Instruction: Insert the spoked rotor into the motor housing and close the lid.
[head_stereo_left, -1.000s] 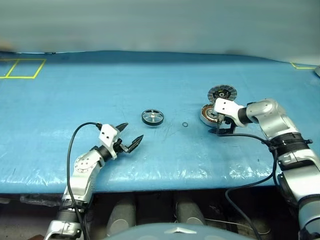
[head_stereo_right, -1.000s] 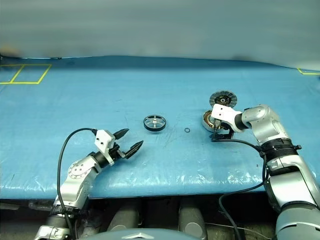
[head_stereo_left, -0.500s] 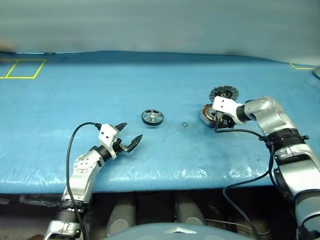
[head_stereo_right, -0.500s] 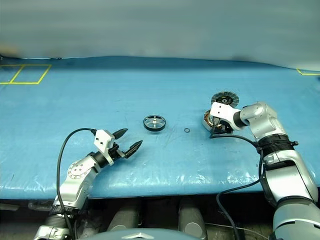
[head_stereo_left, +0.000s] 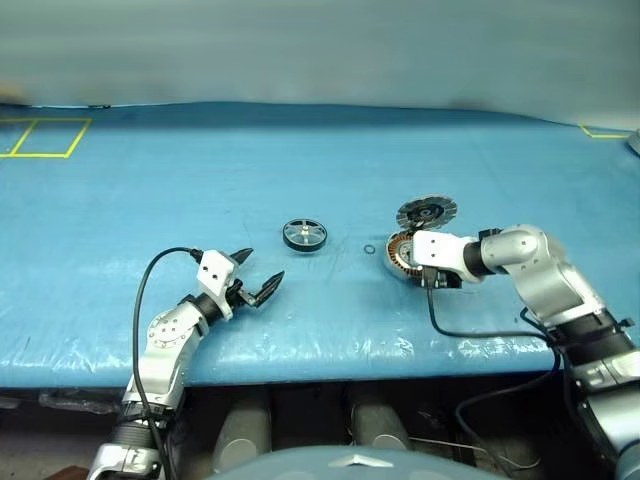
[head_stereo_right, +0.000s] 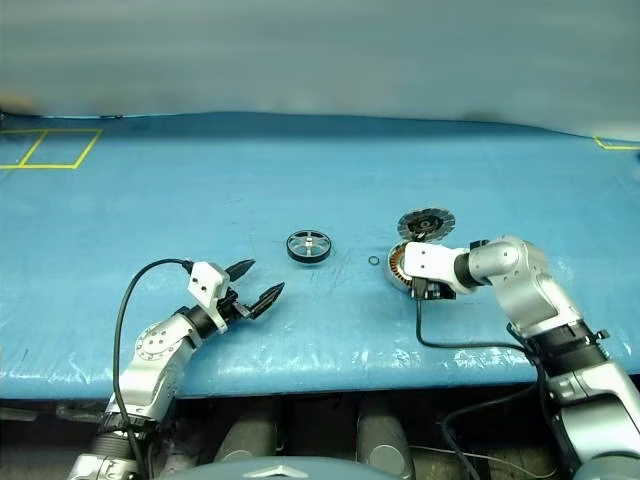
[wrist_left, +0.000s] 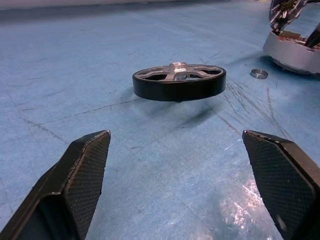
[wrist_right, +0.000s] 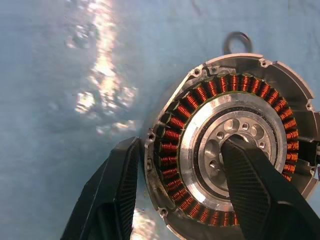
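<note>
Next, my right gripper lets go of the motor housing on the blue table cover (head_stereo_left: 306, 282) just in front of the spoked rotor.
The spoked rotor (head_stereo_left: 304, 234) lies flat at the table's middle, dark rim around silver spokes. My left gripper (head_stereo_left: 265, 263) rests open a short way in front of it, and the rotor (wrist_left: 179, 81) lies beyond the wide-apart fingers (wrist_left: 85, 175). To the right stands the motor housing (head_stereo_left: 400, 257), its copper windings (wrist_right: 190, 105) exposed. My right gripper (head_stereo_left: 432, 280) is shut on the housing's wall, one finger (wrist_right: 117, 190) outside the rim and the other on the silver centre. The lid (head_stereo_left: 426, 211) stands tilted up at the housing's far edge.
A tiny metal ring (head_stereo_left: 369, 249) lies between rotor and housing. The blue table cover (head_stereo_left: 200, 180) reaches a front edge just below both arms. Yellow tape squares (head_stereo_left: 45, 137) mark the far left, and a yellow corner (head_stereo_left: 605, 131) the far right.
My right gripper closed on the housing's wall and has dragged housing and lid left and nearer, close to the small ring. The left arm and the rotor have stayed put.
</note>
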